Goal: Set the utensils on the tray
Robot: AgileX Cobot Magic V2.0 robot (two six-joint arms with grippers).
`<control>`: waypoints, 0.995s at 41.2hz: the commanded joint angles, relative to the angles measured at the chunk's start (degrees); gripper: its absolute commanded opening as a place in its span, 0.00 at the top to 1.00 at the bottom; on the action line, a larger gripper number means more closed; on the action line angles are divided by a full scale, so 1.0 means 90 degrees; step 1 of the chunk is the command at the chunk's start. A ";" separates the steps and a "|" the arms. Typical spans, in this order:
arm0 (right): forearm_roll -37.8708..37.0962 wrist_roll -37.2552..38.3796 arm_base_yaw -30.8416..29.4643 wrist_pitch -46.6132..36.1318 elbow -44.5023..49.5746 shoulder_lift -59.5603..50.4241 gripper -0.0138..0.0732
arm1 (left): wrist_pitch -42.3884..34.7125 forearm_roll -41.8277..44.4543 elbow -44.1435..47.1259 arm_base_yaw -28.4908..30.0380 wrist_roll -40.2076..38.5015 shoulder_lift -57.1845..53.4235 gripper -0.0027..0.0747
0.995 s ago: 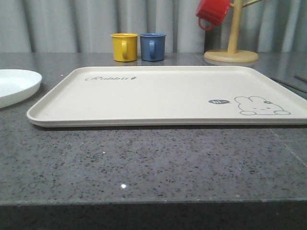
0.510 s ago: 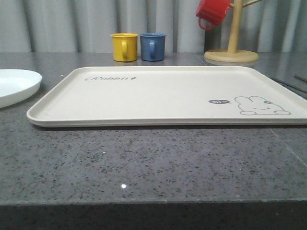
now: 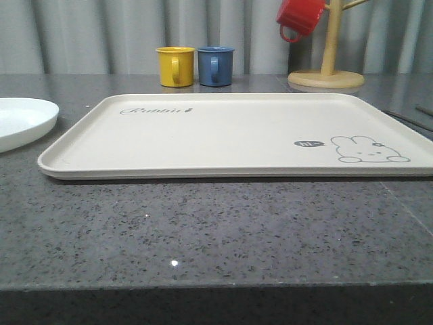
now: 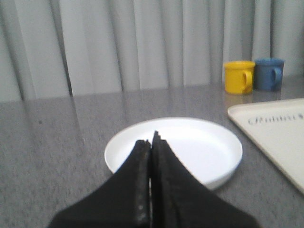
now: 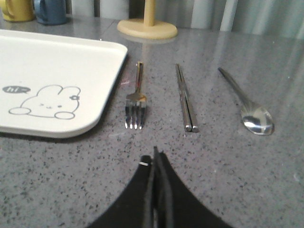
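Observation:
My left gripper is going to grip the near edge of the white plate [image 3: 15, 145] [image 4: 211, 186] next to the cream tray.
The cream tray [image 3: 230, 135] with its rabbit drawing lies flat in the middle of the table, nothing on it; its corner also shows in the right wrist view [image 5: 57, 71]. Beside that corner, on the grey counter, lie a silver fork [image 5: 136, 97], a pair of chopsticks [image 5: 185, 97] and a long-handled spoon [image 5: 247, 104], side by side. My right gripper [image 5: 155, 154] is shut and empty, a short way in front of the fork's tines. My left gripper [image 4: 151, 141] is shut and empty, over the near side of the white plate [image 4: 190, 142].
A round white plate [image 3: 20, 122] sits left of the tray. Yellow mug [image 3: 175, 66] and blue mug [image 3: 216, 65] stand behind the tray. A wooden mug tree [image 3: 327, 68] with a red mug [image 3: 300, 17] is at the back right. Curtains close the back.

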 commanded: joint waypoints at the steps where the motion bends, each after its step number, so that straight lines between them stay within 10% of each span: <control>1: 0.0003 -0.0048 -0.0001 -0.0668 -0.0397 -0.0109 0.97 | -0.1309 -0.0053 -0.0167 0.0006 -0.0049 -0.0123 0.99; 27: 0.0216 -0.0048 -0.0001 0.1311 -0.3960 0.2103 0.97 | 0.1707 0.0560 -0.3480 0.0006 -0.0049 0.2378 0.99; 41: 0.0216 -0.0048 -0.0001 0.1359 -0.4099 0.2591 0.89 | 0.1658 0.0422 -0.3497 0.0006 -0.0049 0.2563 0.87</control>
